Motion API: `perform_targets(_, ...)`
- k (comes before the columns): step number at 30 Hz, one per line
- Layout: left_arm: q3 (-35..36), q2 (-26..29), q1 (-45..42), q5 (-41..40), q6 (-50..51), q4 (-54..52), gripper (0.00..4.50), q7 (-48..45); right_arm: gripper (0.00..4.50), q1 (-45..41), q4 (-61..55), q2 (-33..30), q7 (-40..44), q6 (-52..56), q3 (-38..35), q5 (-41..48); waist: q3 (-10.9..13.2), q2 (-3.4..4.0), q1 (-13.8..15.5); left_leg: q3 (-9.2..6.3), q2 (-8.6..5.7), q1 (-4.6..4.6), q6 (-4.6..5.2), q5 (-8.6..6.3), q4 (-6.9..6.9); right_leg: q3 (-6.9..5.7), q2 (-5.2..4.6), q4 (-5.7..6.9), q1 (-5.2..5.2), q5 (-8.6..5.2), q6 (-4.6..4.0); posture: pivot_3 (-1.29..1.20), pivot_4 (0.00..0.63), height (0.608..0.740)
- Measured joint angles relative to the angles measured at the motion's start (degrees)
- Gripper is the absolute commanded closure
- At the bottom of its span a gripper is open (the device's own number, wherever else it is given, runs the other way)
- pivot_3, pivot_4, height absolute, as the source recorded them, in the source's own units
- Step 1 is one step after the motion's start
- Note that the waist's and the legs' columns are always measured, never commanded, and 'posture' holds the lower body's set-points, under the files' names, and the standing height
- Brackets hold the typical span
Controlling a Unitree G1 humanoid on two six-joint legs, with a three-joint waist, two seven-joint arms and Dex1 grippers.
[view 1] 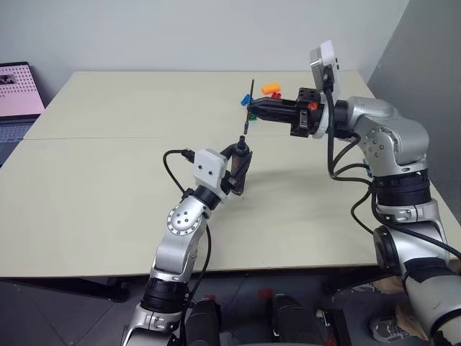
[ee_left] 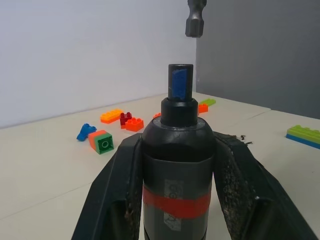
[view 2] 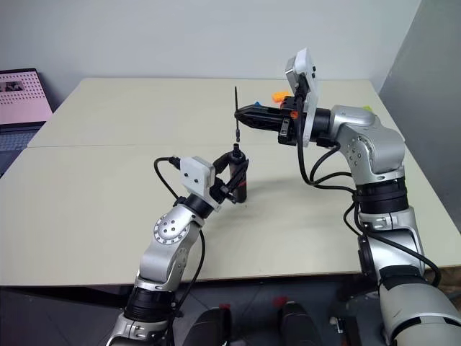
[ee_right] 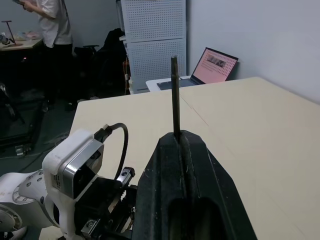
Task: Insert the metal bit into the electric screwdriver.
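The robot's right gripper needs to let go of the metal bit in the upturned tip of the electric screwdriver (view 1: pixel 242 138), with the bit standing straight up.
My left gripper (view 1: pixel 241 160) is shut on the electric screwdriver (ee_left: pixel 177 165), a dark pen-shaped tool with a red band. It holds the tool upright above the middle of the table, blue tip (ee_left: pixel 179 82) pointing up. The black fingers (ee_left: pixel 120 195) press on both sides of the barrel. My right gripper (view 1: pixel 251 109) reaches in from the right, shut on the metal bit (view 2: pixel 237 130), a thin grey rod standing nearly vertical. The bit's lower end (ee_left: pixel 195 20) hangs just above the screwdriver's tip, slightly off to one side and apart from it.
Coloured bricks (view 1: pixel 271 89) lie on the beige table (view 1: pixel 108 209) behind the right gripper, with more (ee_left: pixel 112 116) scattered nearby. A green-and-blue brick (ee_left: pixel 303 135) sits apart. A laptop (view 1: pixel 18 90) stands off the table's far left corner. A person (ee_right: pixel 50 25) stands in the background.
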Motion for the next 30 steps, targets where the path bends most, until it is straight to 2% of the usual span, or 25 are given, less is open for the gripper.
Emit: perform_targets(30, -0.2, 0.0, 0.2, 0.1, -0.2, 0.0, 2.86, 0.7, 4.5, 0.1, 1.1, 0.5, 1.1, -4.1, 2.4, -3.3, 0.0, 0.0, 0.0, 0.0, 0.0, 0.01, 0.0, 0.0, 0.0, 0.0, 0.0, 0.0, 0.0, -0.01, -0.01, 0.0, 0.15, 0.74)
